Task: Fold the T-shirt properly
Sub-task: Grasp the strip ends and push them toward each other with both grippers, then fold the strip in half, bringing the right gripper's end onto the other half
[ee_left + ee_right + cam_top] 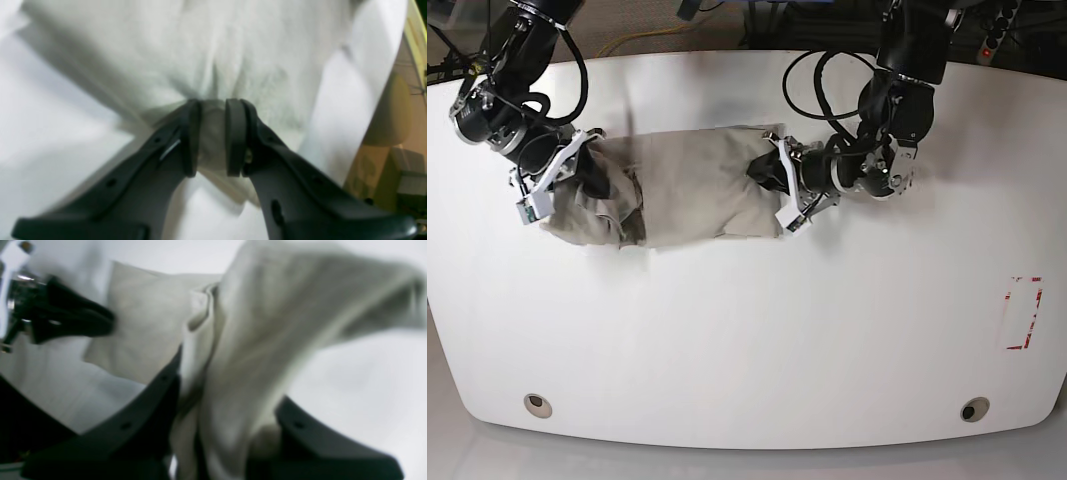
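Note:
Next, I lay my right gripper's thick crumpled T-shirt bunch down, then take the T-shirt [632,241] by its edge.
The beige T-shirt [692,180] lies wrinkled and partly folded across the back middle of the white table [747,330]. My left gripper [765,172], on the base view's right, is at the shirt's right edge. In the left wrist view the left gripper [213,136] is shut on a pinched fold of the T-shirt [213,50]. My right gripper [595,182] is at the shirt's bunched left end. In the right wrist view a thick bunch of the T-shirt [253,340] runs between the right gripper's [227,406] fingers and hides their tips. The left gripper [83,320] shows beyond it.
Black cables [812,75] loop behind the left arm at the table's back edge. A red-marked rectangle [1024,312] sits near the right edge. Two round holes [538,404] [973,409] lie near the front edge. Boxes [400,173] stand beyond the table's side.

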You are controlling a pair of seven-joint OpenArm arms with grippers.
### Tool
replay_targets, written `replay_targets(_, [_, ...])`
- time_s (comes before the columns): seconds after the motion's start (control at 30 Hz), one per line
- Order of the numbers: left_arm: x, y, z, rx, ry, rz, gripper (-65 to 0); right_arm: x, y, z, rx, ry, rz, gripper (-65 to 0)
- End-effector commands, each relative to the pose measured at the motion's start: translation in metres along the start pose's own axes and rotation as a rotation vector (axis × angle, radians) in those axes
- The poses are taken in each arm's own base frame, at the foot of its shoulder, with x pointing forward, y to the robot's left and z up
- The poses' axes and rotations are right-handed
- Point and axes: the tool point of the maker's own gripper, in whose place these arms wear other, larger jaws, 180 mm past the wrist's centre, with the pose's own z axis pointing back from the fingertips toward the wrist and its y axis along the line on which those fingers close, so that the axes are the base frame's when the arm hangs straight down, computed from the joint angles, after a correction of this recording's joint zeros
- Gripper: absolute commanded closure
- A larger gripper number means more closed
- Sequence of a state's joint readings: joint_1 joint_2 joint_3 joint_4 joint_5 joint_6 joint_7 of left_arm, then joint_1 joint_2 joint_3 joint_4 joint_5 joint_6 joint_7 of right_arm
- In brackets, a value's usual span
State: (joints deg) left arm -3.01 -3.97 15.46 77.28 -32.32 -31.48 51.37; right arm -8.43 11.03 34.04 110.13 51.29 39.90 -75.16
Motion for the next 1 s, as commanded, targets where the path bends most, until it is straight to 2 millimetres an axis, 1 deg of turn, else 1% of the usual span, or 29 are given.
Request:
replay_targets(0.0, [-0.008, 0.001, -0.005, 0.021, 0.067, -0.02, -11.9, 0.026, 0.013, -0.006, 0.044, -0.071, 0.044, 0.0])
replay_targets(0.1, [-0.002, 0.001, -0.005, 0.022, 0.06, -0.028, -11.9, 0.032, 0.03, -0.018, 0.096, -0.09, 0.044, 0.0])
replay_targets(0.13, [-0.001, 0.001, -0.005, 0.022, 0.059, -0.029, -11.9, 0.036, 0.034, -0.023, 0.114, -0.099, 0.042, 0.0])
replay_targets(0.2, [-0.001, 0.001, -0.005, 0.022, 0.059, -0.029, -11.9, 0.036, 0.04, -0.034, 0.149, -0.097, 0.023, 0.0])
replay_targets(0.27, [-0.001, 0.001, -0.005, 0.022, 0.059, -0.029, -11.9, 0.032, 0.042, -0.046, 0.183, -0.084, -0.016, 0.0])
replay_targets(0.37, [-0.002, 0.004, -0.003, 0.029, 0.062, -0.032, -11.9, 0.032, 0.043, -0.06, 0.217, -0.088, -0.067, 0.0])
replay_targets(0.47, [-0.002, 0.005, -0.003, 0.03, 0.062, -0.033, -11.9, 0.029, 0.051, -0.073, 0.26, -0.076, -0.088, 0.0])
replay_targets(0.53, [-0.002, 0.005, -0.002, 0.031, 0.061, -0.032, -11.9, 0.032, 0.056, -0.078, 0.281, -0.08, -0.082, -1.1])
replay_targets(0.57, [-0.002, 0.005, -0.002, 0.031, 0.061, -0.032, -11.9, 0.033, 0.059, -0.079, 0.29, -0.079, -0.076, -3.5])
replay_targets(0.67, [-0.001, 0.005, -0.002, 0.031, 0.059, -0.033, -11.9, 0.032, 0.068, -0.083, 0.313, -0.072, -0.068, -18.1])
replay_targets(0.7, [-0.001, 0.004, -0.002, 0.029, 0.058, -0.033, -11.9, 0.032, 0.069, -0.084, 0.316, -0.072, -0.069, -22.4])
replay_targets(0.73, [0.0, 0.004, -0.003, 0.028, 0.057, -0.033, -11.9, 0.031, 0.071, -0.084, 0.32, -0.07, -0.068, -28.5])
replay_targets(0.83, [0.002, 0.002, -0.004, 0.023, 0.05, -0.03, -12.1, 0.03, 0.074, -0.087, 0.326, -0.057, -0.087, -41.9])
replay_targets(0.9, [0.002, 0.002, -0.004, 0.022, 0.047, -0.029, -12.1, 0.028, 0.077, -0.09, 0.323, -0.037, -0.108, -47.6])
replay_targets(0.93, [0.002, 0.002, -0.004, 0.022, 0.044, -0.028, -12.1, 0.026, 0.079, -0.092, 0.322, -0.023, -0.109, -49.0])
replay_targets(0.97, [0.003, 0.003, -0.003, 0.024, 0.04, -0.024, -12.1, 0.024, 0.084, -0.095, 0.328, -0.003, -0.104, -48.8])
